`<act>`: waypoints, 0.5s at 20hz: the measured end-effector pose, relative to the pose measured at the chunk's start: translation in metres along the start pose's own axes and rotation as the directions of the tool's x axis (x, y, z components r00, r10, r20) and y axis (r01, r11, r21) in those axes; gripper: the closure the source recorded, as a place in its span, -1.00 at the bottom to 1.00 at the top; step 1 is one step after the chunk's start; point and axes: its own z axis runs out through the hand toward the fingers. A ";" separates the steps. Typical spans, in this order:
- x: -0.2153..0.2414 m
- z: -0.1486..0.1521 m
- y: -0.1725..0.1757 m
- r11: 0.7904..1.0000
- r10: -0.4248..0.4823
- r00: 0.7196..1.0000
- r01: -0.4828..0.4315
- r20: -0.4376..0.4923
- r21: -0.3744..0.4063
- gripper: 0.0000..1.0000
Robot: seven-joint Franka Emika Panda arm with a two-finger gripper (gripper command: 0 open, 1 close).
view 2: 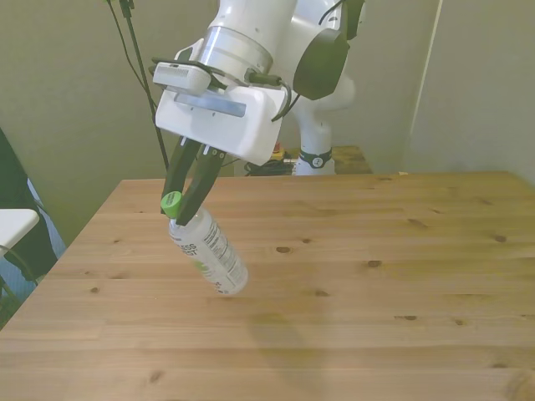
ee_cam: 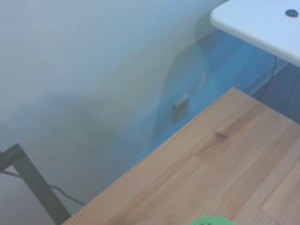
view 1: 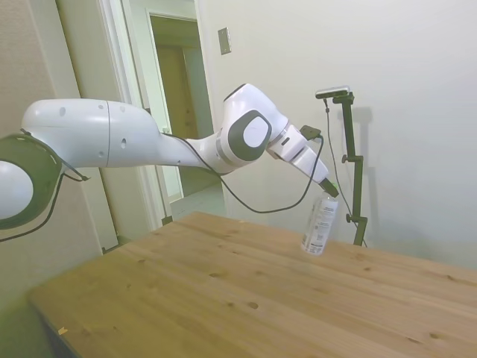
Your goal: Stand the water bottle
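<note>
The robot's gripper will release the water bottle upright on the wooden table (view 1: 320, 268) close to the table's edge by the camera stand. The bottle now hangs tilted above the table.
The water bottle (view 2: 211, 249) hangs in the air above the wooden table (view 2: 376, 309), tilted, its base lower and toward the front view's right. My gripper (view 2: 175, 203) is shut on its neck just under the bright green cap (view 2: 171, 200). In the side view the water bottle (view 1: 320, 224) hangs nearly upright below the gripper (view 1: 328, 192), its base a little above the table (view 1: 246, 298). The wrist view shows only a sliver of the green cap (ee_cam: 212, 221) at the picture's edge, with the table's corner (ee_cam: 206, 164) beyond it.
A white surface (ee_cam: 262, 23) stands beside the table's corner in the wrist view, and the same white surface (view 2: 15, 225) shows at the front view's left. A wall runs close behind the table (view 1: 417, 112). A doorway (view 1: 179, 97) lies behind the arm.
</note>
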 end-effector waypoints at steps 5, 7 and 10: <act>-0.029 -0.006 0.020 0.996 0.058 0.997 -0.054 -0.054 0.073 1.00; -0.039 -0.002 0.019 0.992 0.094 0.992 -0.085 -0.086 0.098 1.00; -0.057 0.008 0.016 0.988 0.118 0.984 -0.103 -0.136 0.114 1.00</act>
